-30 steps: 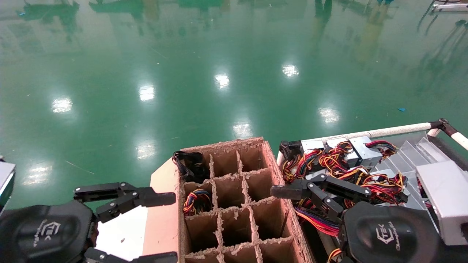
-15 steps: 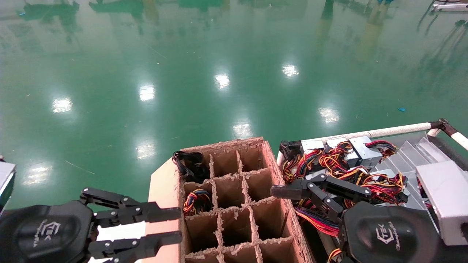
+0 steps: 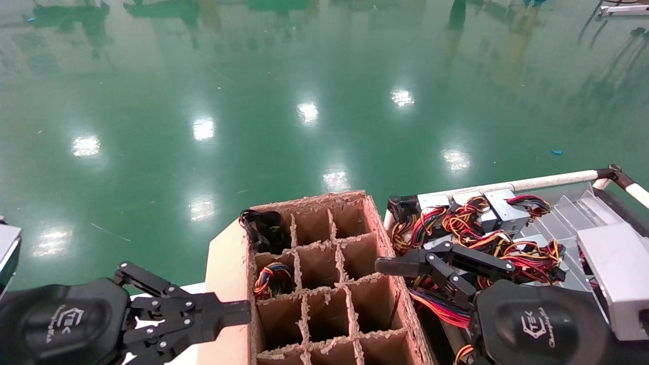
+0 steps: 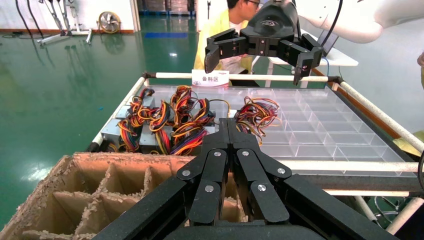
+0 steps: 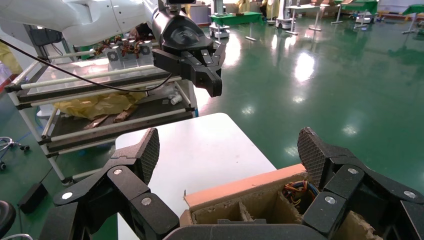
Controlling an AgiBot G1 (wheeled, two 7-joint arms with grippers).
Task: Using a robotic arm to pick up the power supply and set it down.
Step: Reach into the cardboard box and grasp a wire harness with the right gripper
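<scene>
My right gripper will grip the blue wires (image 3: 278, 267) (image 5: 312, 189) of the power supply's coil on the side nearest the black cable bundle.
A tight coil of red, orange, blue and black wires marks the power supply (image 3: 274, 279), sunk in a left-hand cell of the cardboard divider box (image 3: 377, 228). Its grey body is hidden. The same coil shows in the right wrist view (image 5: 298, 190). My left gripper (image 3: 244, 311) is shut and empty, low beside the box's left flap, its tips (image 4: 228, 124) pointing across the box. My right gripper (image 5: 228, 150) stands wide open with nothing in it, over the cart just right of the box. Only its far finger (image 3: 393, 266) shows in the head view.
A cart right of the box carries several grey units with loose sprawling wires (image 3: 459, 220) and a clear compartment tray (image 4: 320, 125). A black cable bundle (image 3: 263, 230) fills the box's far left cell. The box stands on a white table (image 5: 200, 145).
My left gripper's fingers went from wide open to shut while staying beside the box's left flap. The right arm and the power supply have not moved.
</scene>
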